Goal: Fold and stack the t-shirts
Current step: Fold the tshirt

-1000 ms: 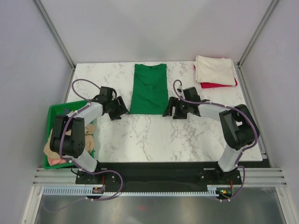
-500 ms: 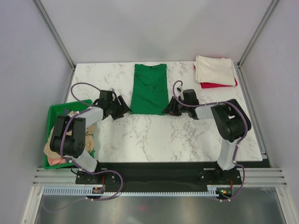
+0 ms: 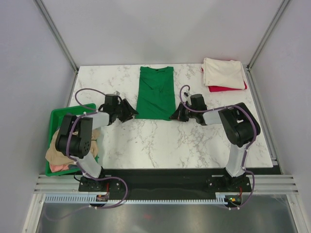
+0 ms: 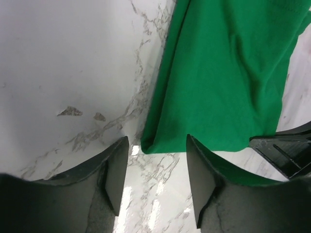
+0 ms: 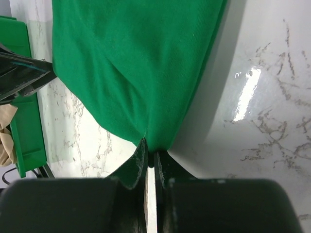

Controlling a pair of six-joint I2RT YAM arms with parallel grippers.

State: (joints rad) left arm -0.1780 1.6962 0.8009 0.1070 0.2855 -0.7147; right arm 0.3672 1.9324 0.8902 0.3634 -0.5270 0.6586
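Next, my right gripper lets go of the green t-shirt's hem corner at the collar end of the strip's edge (image 3: 173,95) that faces the cream-white t-shirt.
A bright green t-shirt (image 3: 155,92) lies flat in a long strip at the back middle of the table. My left gripper (image 3: 130,112) is at its near left corner, open. In the left wrist view that gripper (image 4: 156,177) has the green t-shirt's (image 4: 228,73) corner just ahead, between its fingertips (image 4: 116,165). My right gripper (image 3: 174,115) is at the near right corner. The right wrist view shows this gripper (image 5: 156,153) shut on the green t-shirt's (image 5: 136,63) hem corner. A folded cream-white t-shirt (image 3: 223,73) rests on a red t-shirt (image 3: 226,89) at the back right.
A green plastic bin (image 3: 60,114) stands off the table's left edge with a tan t-shirt (image 3: 56,153) bunched in it. The bin (image 5: 24,121) also shows in the right wrist view. Grey walls and metal frame posts close in the table.
Both grippers slid inward to the green t-shirt's near corners. The right jaws went from open to shut on the corner. The left jaws narrowed somewhat.
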